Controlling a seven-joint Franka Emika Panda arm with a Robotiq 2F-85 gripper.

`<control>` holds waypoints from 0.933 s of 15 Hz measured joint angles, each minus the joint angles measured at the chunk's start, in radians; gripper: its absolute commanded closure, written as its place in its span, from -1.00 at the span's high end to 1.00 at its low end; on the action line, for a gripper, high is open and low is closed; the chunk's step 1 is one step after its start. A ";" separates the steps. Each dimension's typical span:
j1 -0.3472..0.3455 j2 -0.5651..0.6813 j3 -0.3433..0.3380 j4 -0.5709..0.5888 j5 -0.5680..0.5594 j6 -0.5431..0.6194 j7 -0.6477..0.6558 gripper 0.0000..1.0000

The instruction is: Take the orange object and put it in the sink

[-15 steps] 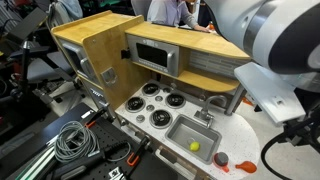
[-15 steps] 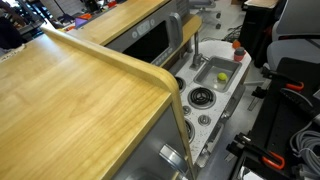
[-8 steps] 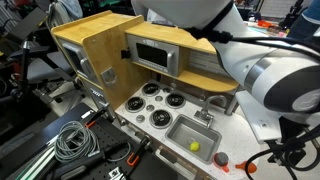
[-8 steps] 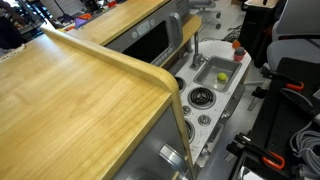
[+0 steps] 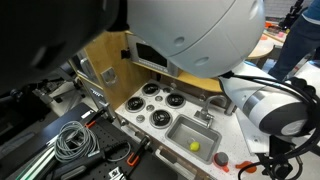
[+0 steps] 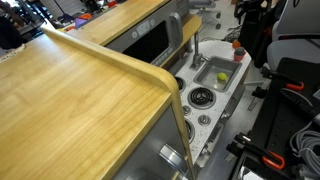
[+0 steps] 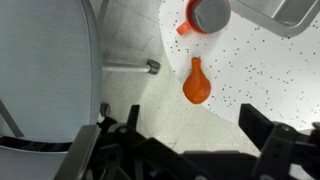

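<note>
Next, I close my gripper on the thin end of the orange object, the one toward the red cup, and leave its wide, rounded end (image 5: 247,165) (image 7: 197,91) free.
The orange object (image 7: 196,83) is pear-shaped and lies on the white speckled counter, in the wrist view just ahead of my gripper (image 7: 195,135). The gripper is open and empty, with its two dark fingers spread on either side below the object and hovering above the counter. A corner of the grey sink (image 7: 290,10) shows at the top right. In both exterior views the sink (image 5: 186,130) (image 6: 212,76) holds a small yellow-green ball (image 5: 195,146) (image 6: 222,73). The orange object shows small beyond the sink in an exterior view (image 6: 236,44).
A red cup (image 7: 207,15) stands upright between the orange object and the sink; it also shows in both exterior views (image 5: 221,158) (image 6: 238,57). The faucet (image 6: 196,48), stove burners (image 5: 152,103) and wooden cabinet (image 6: 70,90) flank the sink. Cables (image 5: 70,140) lie on the floor.
My arm has swung across the exterior view and now hides the upper part of the toy kitchen. The gripper has come in over the counter beyond the sink.
</note>
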 measured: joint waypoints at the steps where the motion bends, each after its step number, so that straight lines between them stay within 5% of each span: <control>1: -0.003 0.021 0.000 0.022 0.000 0.000 0.009 1.00; 14: -0.080 0.314 -0.005 0.305 0.000 -0.019 0.080 1.00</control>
